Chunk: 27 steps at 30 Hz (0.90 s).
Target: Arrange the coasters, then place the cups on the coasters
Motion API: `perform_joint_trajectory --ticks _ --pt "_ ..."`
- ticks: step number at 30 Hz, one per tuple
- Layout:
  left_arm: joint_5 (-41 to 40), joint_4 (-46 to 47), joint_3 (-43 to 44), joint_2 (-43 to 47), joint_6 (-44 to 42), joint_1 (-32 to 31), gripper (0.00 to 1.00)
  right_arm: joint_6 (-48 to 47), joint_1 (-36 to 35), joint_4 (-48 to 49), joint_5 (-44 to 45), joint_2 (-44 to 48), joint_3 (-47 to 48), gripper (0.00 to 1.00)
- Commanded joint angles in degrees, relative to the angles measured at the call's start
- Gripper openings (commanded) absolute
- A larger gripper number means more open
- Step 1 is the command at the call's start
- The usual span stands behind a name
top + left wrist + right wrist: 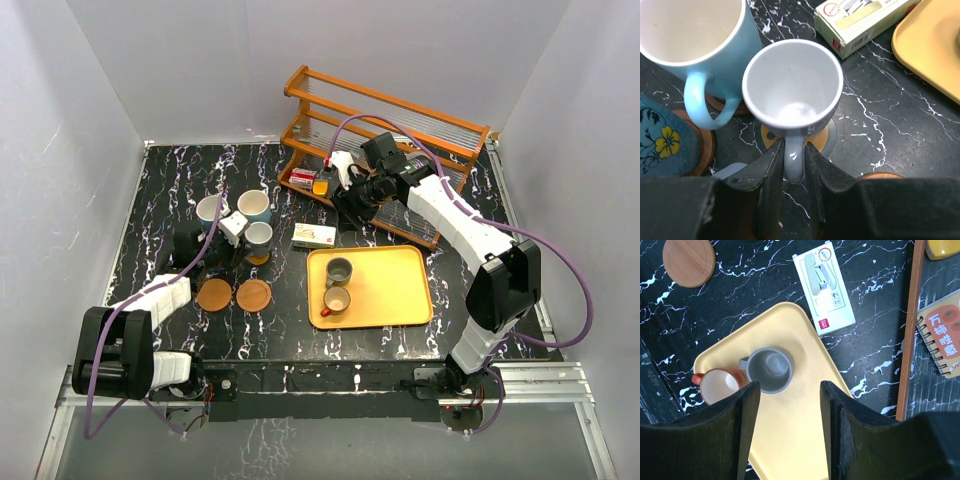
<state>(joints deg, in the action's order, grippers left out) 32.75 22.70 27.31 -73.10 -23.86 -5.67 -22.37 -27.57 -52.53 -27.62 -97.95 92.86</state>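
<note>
The robot's left gripper should set the pale grey cup down on the orange coaster (pixel 257 254) (pixel 796 134) in front of the light blue cup.
My left gripper (pixel 794 155) is shut on the handle of a pale grey cup (pixel 792 85), which it holds upright just above an orange coaster (pixel 822 137). Beside it a light blue cup (pixel 690 30) and a blue flowered cup (pixel 660 140) each rest on a coaster. From above, these three cups (pixel 259 236) cluster at the left, with two bare brown coasters (pixel 214 294) (pixel 253 295) in front. A dark grey cup (pixel 768 370) and an orange-brown cup (pixel 720 386) stand on the yellow tray (pixel 805 335). My right gripper (pixel 790 390) hangs open above the tray, holding nothing.
A small white box (pixel 314 235) lies between the cup cluster and the tray (pixel 400 290). A wooden rack (pixel 380 130) with small items stands at the back right, with the right arm's wrist just in front of it. An orange notebook (pixel 942 337) lies by the rack's rail.
</note>
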Motion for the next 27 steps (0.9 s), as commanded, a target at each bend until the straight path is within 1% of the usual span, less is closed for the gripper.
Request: perform_joint_trajectory --ticks 1,12,21,27 --pt "-0.1 -3.2 -0.2 1.1 -2.0 0.4 0.23 -0.6 0.4 0.6 -0.9 1.4 1.3 0.5" --pt "-1.4 -5.6 0.2 2.9 -3.3 0.4 0.24 -0.9 0.4 0.3 -0.4 1.5 0.6 0.5" --pt "-2.2 -8.3 1.3 4.5 -4.9 0.4 0.15 -1.1 0.4 0.2 -0.2 1.9 0.1 0.5" --pt "-2.6 -9.3 1.3 5.5 -5.1 0.4 0.15 -1.2 0.4 0.2 -0.2 1.9 0.0 0.5"
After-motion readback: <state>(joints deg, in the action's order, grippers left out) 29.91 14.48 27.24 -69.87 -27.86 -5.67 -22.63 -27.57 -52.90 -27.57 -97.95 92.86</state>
